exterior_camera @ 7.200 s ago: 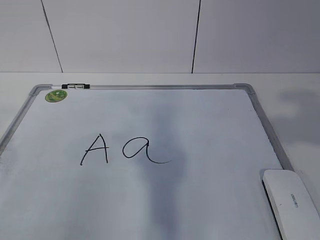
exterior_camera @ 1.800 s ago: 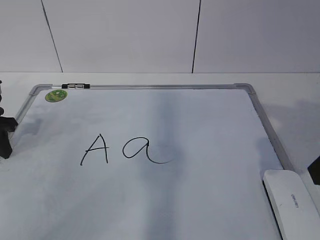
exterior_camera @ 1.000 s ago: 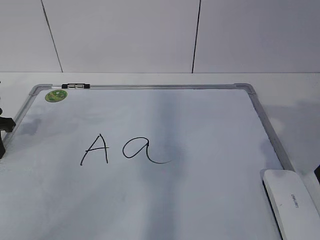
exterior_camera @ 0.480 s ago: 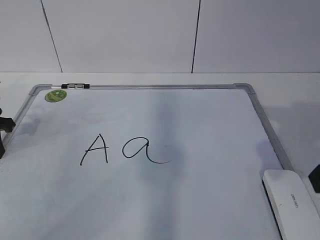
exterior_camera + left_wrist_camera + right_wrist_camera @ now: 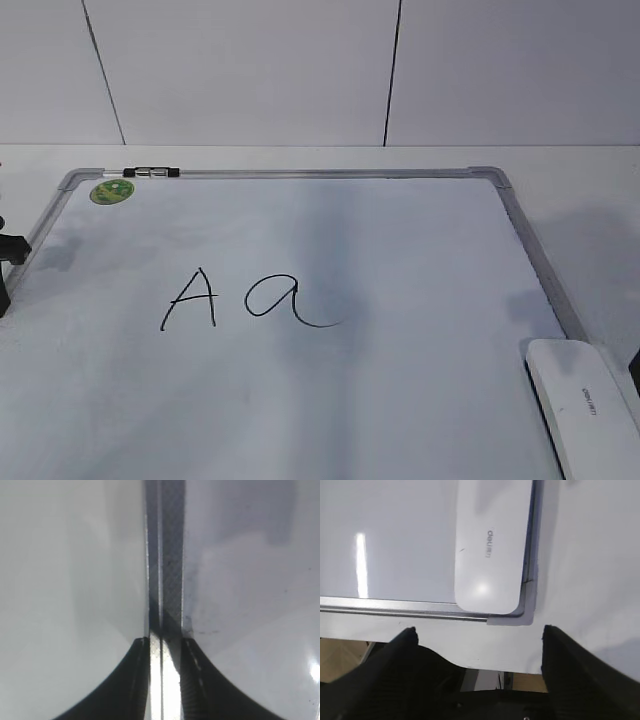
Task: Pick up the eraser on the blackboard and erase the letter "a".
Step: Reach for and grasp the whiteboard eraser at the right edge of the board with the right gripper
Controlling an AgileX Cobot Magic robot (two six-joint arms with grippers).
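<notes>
The white eraser is next for my right gripper. It should go there and close across its long sides, at the eraser's printed lettering [image 5: 588,400] [image 5: 489,543].
The whiteboard [image 5: 400,250] lies flat on the table, with a capital "A" [image 5: 192,298] and the cursive letter "a" [image 5: 290,300] to its right. The white eraser [image 5: 585,410] rests on the board's near right corner; in the right wrist view the eraser [image 5: 492,545] lies just beyond my jaws. My right gripper [image 5: 479,632] is open wide over the table strip, short of the eraser and holding nothing. Only a dark sliver of it [image 5: 636,370] shows at the exterior view's right edge. My left gripper [image 5: 165,641] is shut on the board's silver frame [image 5: 165,555], at the board's left edge [image 5: 6,270].
A round green sticker [image 5: 112,191] and a small black-and-silver clip [image 5: 150,173] sit at the board's far left corner. The table's near edge runs just behind my right gripper, with floor [image 5: 340,655] below it. A panelled wall rises behind the table.
The dark tip of my right gripper at the exterior view's right edge has dropped lower and its shadow near the eraser has shifted. The left gripper has come down and closed; the eraser has stayed put.
</notes>
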